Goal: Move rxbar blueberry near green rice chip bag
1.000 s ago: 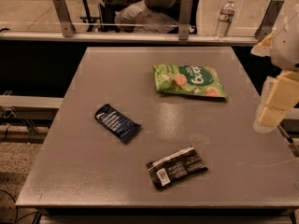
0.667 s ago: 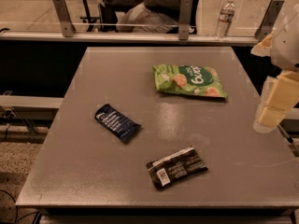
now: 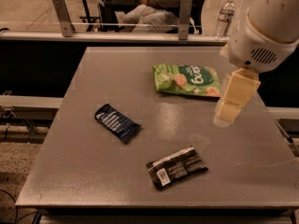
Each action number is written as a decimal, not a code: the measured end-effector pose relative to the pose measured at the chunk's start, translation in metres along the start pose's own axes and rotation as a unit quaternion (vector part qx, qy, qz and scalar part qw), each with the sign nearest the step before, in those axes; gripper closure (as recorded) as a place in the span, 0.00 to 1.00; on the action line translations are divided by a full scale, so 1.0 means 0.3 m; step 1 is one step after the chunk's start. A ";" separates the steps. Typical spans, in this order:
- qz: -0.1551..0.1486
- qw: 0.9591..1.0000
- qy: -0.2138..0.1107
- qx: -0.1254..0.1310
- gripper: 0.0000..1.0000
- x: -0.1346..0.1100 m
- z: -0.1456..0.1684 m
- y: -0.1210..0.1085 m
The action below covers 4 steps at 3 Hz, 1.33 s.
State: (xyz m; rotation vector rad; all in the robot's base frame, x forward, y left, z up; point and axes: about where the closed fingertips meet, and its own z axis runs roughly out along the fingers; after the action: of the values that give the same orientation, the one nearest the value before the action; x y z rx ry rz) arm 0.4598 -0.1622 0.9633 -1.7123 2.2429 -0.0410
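My gripper will next move to the middle of the rxbar blueberry (image 3: 116,121) and close there, so it can carry it to the green rice chip bag.
The rxbar blueberry (image 3: 117,122), a small dark navy wrapper with pale text lines, lies flat on the left-centre of the grey table (image 3: 117,78). The green rice chip bag (image 3: 188,80), bright green with white lettering and tan chips, lies flat at the table's back right. My gripper (image 3: 227,117), cream-coloured, hangs from the white arm (image 3: 268,27) above the table's right side. It is just right of and in front of the green bag, and far right of the blue bar. It holds nothing that I can see.
A black wrapper with a white barcode label (image 3: 176,167) lies near the table's front edge. A water bottle (image 3: 225,17) stands behind the table by a rail. A seated person (image 3: 156,3) is beyond the rail.
My arm and gripper have moved left, in over the table's right side towards the green bag. The packets have not moved.
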 end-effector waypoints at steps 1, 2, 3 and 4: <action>0.023 0.999 -0.015 -0.024 0.00 -0.124 0.086 0.023; 0.042 0.998 -0.028 -0.040 0.00 -0.237 0.158 0.056; 0.048 0.997 -0.032 -0.042 0.00 -0.368 0.236 0.103; 0.053 0.997 -0.024 -0.049 0.00 -0.522 0.371 0.133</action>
State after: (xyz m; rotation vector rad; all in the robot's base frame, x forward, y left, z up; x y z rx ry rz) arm 0.4884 0.0157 0.8855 -1.6219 2.3311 0.1341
